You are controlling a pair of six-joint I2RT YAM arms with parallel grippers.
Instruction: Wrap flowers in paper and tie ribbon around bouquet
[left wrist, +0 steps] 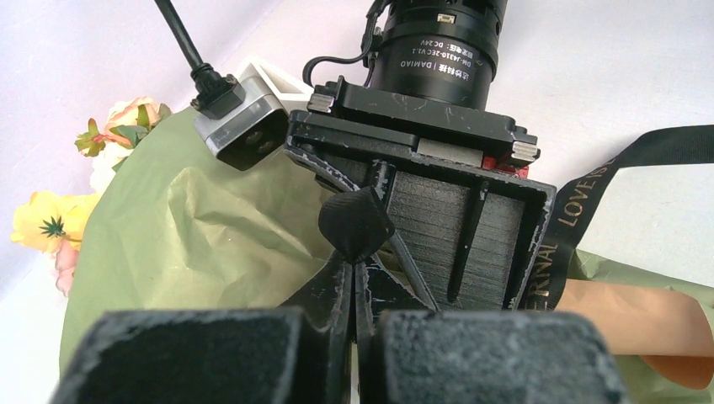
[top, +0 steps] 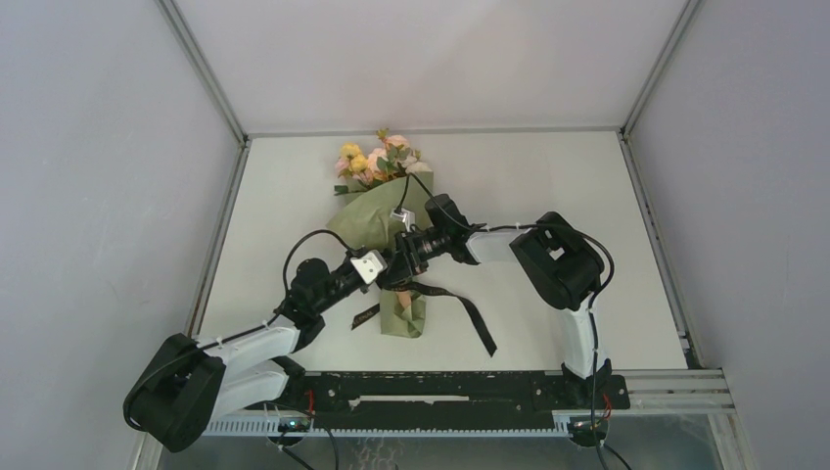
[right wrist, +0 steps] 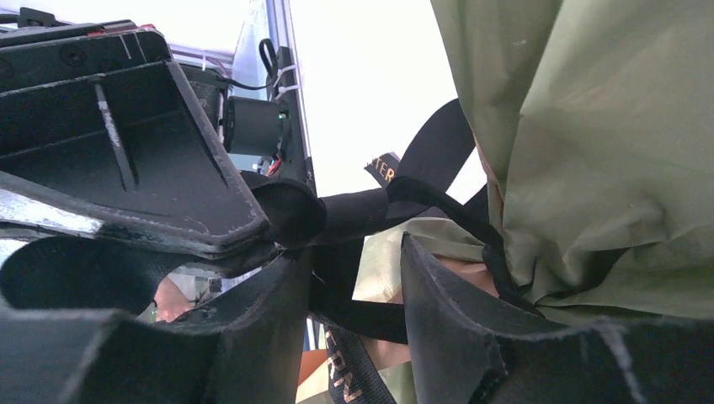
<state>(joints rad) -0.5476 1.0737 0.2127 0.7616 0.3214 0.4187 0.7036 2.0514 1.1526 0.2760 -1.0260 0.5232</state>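
Observation:
Only the lower strand of the black ribbon crosses my right gripper's open fingers. I need to move them to pinch the ribbon's upper strand [right wrist: 358, 214] near my left gripper.
The bouquet lies on the white table, its flowers [top: 377, 157] pointing to the far side and the olive-green paper [top: 377, 217] wrapped round the stems. A black ribbon [top: 470, 313] crosses the cone's narrow part and trails off to the right. My left gripper [left wrist: 360, 278] is shut, pinching a fold of the ribbon [left wrist: 355, 223] that bulges past its tips. My right gripper [right wrist: 358, 252] faces it from the other side with its jaws apart, ribbon [right wrist: 421, 168] strands crossing the gap beside the paper [right wrist: 606, 151]. Both grippers meet over the cone [top: 396, 257].
Peach lining [left wrist: 623, 307] shows at the cone's lower end. The lettered ribbon tail [left wrist: 589, 194] drapes over the paper. Grey walls and metal posts [top: 210, 88] enclose the table [top: 548, 186]. The right arm's elbow [top: 558, 259] stands to the right, a black rail [top: 440, 387] at the near edge.

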